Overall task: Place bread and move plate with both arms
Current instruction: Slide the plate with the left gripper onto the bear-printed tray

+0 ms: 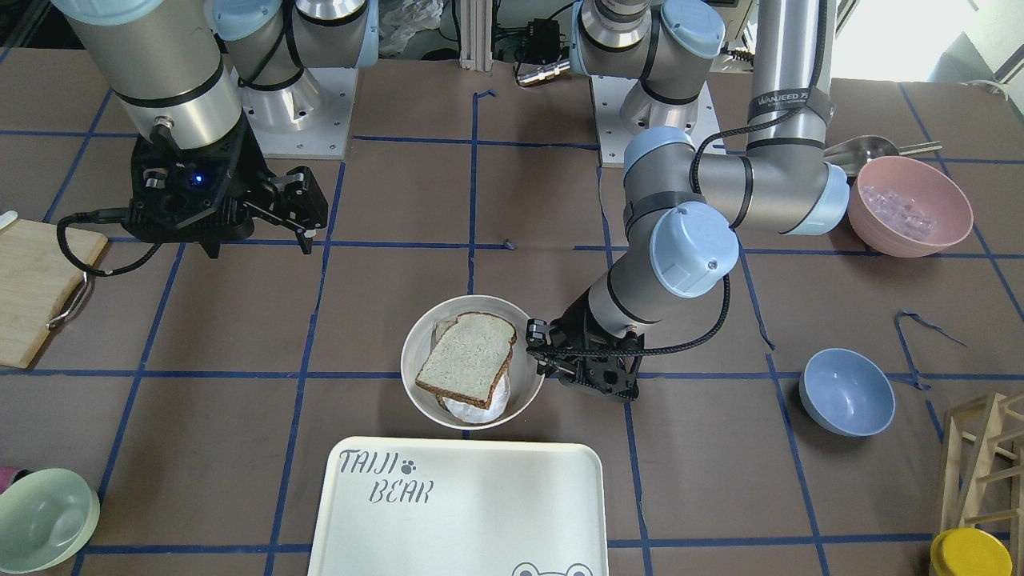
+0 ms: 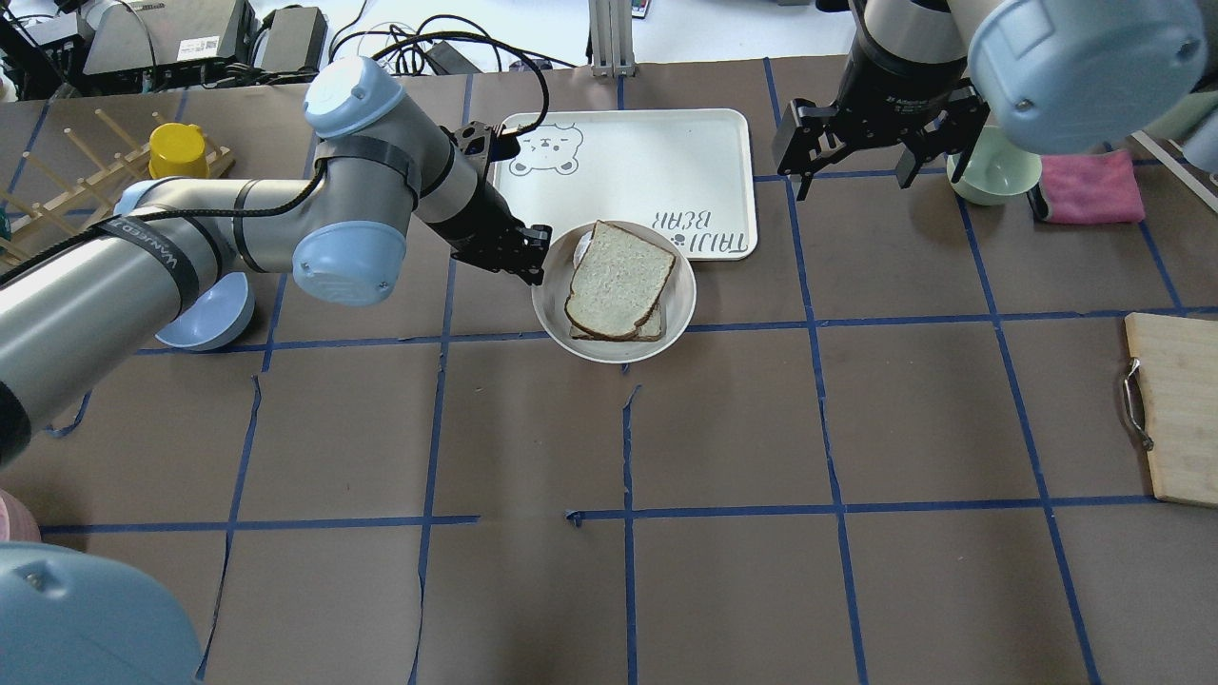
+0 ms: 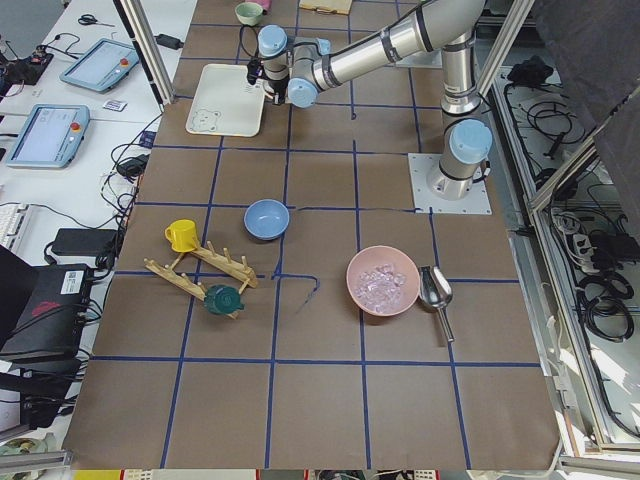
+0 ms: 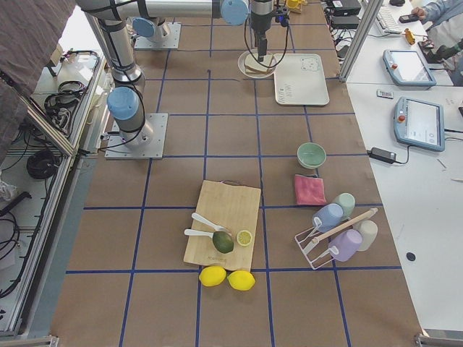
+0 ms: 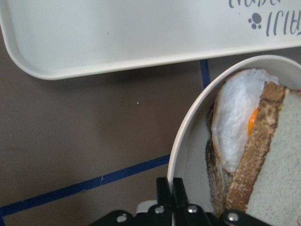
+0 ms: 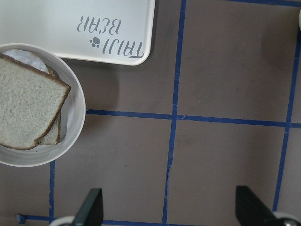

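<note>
Next, my left gripper lets go of the plate onto the white tray (image 1: 463, 514), where it will sit close beside the TAIJI BEAR lettering.
The bread (image 2: 618, 281), a pale slice with a dark brown crust, lies on top of a fried egg and another slice in the round off-white plate (image 2: 680, 304). My left gripper (image 2: 536, 266) is shut on the plate's rim on its left side. The left wrist view shows its fingers (image 5: 165, 190) pinching the rim (image 5: 188, 141) beside the bread (image 5: 277, 155). In the front view the left gripper (image 1: 532, 340) touches the plate (image 1: 524, 392). My right gripper (image 2: 854, 181) is open and empty, well above the table to the right of the plate (image 6: 77, 127).
The white TAIJI BEAR tray (image 2: 647, 162) lies just beyond the plate. A pale green bowl (image 2: 994, 171) and a pink cloth (image 2: 1090, 185) are at the far right, a cutting board (image 2: 1175, 409) is at the right edge, and a blue bowl (image 2: 205, 319) sits under my left arm.
</note>
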### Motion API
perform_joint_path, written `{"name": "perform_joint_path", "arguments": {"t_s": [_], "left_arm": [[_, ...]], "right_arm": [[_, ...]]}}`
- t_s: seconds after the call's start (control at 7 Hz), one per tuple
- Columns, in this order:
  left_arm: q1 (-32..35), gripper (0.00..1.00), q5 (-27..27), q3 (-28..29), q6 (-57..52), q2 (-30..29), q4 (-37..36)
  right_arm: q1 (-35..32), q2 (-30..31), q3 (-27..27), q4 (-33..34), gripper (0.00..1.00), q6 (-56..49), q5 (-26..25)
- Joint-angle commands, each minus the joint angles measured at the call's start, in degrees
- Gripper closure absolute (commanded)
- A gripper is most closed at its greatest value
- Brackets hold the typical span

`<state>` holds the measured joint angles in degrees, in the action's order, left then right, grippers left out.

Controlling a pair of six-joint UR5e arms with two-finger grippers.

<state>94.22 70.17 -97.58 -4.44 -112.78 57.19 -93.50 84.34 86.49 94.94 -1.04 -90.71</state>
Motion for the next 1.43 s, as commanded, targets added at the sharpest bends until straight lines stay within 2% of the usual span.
{"name": "perform_joint_path", "arguments": {"t_s": [0.0,0.43,0.71,1.14,1.29], "left_arm": [[-0.53,1.00,-0.30,10.59,0.83,-4.44,5.35],[-0.53,1.00,-0.21,23.79,0.92,-14.46,6.35],[-0.53,1.00,-0.56,30.40,3.37,-20.17,6.35],[-0.53,1.00,-0.56,31.66,3.38,-23.88,6.18],[-0.53,0.89,-0.56,31.66,3.38,-24.07,5.83]], "right_arm": [[-0.01,-0.40,-0.27,0.33,0.00,-0.01,0.35],[-0.01,-0.50,-0.27,2.87,0.00,-0.01,0.27],[-0.01,-0.67,0.25,2.88,0.00,-0.01,-0.26],[0.07,-0.67,0.35,2.80,0.00,-0.01,-0.61],[0.07,-0.67,0.35,2.97,0.00,-0.01,-0.53]]}}
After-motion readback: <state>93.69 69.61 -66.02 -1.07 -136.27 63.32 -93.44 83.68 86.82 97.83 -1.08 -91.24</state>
